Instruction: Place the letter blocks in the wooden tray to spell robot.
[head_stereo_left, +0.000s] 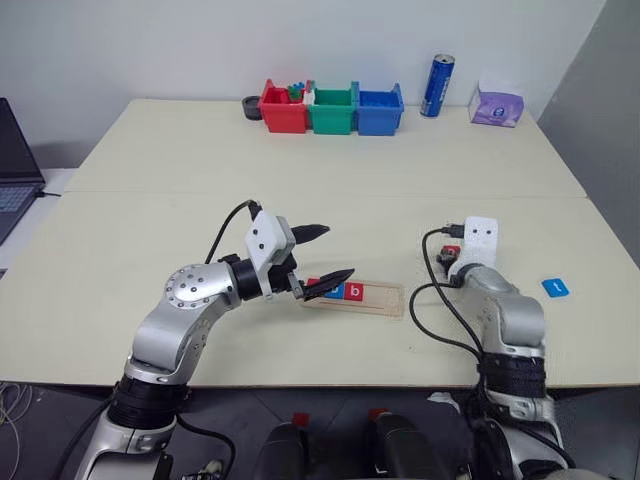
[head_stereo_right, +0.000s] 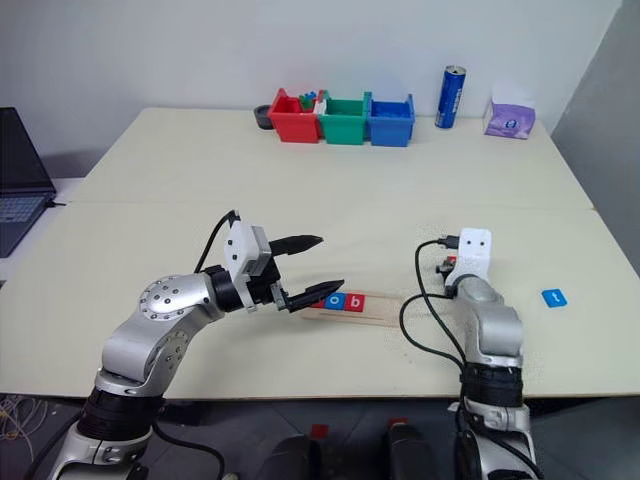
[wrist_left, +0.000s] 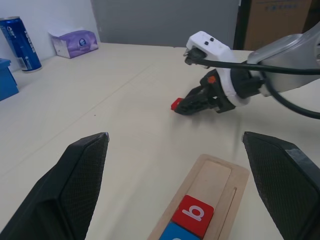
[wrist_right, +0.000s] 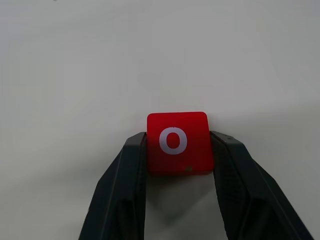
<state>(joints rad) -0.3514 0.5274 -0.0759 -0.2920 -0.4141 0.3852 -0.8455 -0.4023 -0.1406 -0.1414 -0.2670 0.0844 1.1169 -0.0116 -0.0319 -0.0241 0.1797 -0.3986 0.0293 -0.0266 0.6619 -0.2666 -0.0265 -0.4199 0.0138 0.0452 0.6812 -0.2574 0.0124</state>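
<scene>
The red "o" block is pinched by my right gripper on the side that must meet "b", so I should put it down and take its near and far edges (wrist_right: 177, 114).
My right gripper (wrist_right: 177, 144) is shut on a red block with a white "o" (wrist_right: 177, 142), one finger on each side, low over the table; the left wrist view shows that block (wrist_left: 176, 105) at its fingertips. The wooden tray (head_stereo_left: 386, 300) lies at the front middle of the table. A blue block (head_stereo_left: 335, 291) and a red "b" block (head_stereo_left: 355, 292) sit side by side in its left half. My left gripper (head_stereo_left: 333, 252) hangs open, level, above the tray's left end. A blue "t" block (head_stereo_left: 555, 287) lies on the table at the right.
Red (head_stereo_left: 283, 108), green (head_stereo_left: 332, 110) and blue (head_stereo_left: 380, 110) bins stand in a row at the back. Right of them are a blue can (head_stereo_left: 437, 86) and a purple tissue pack (head_stereo_left: 497, 104). A laptop (head_stereo_left: 15, 180) sits off the left edge.
</scene>
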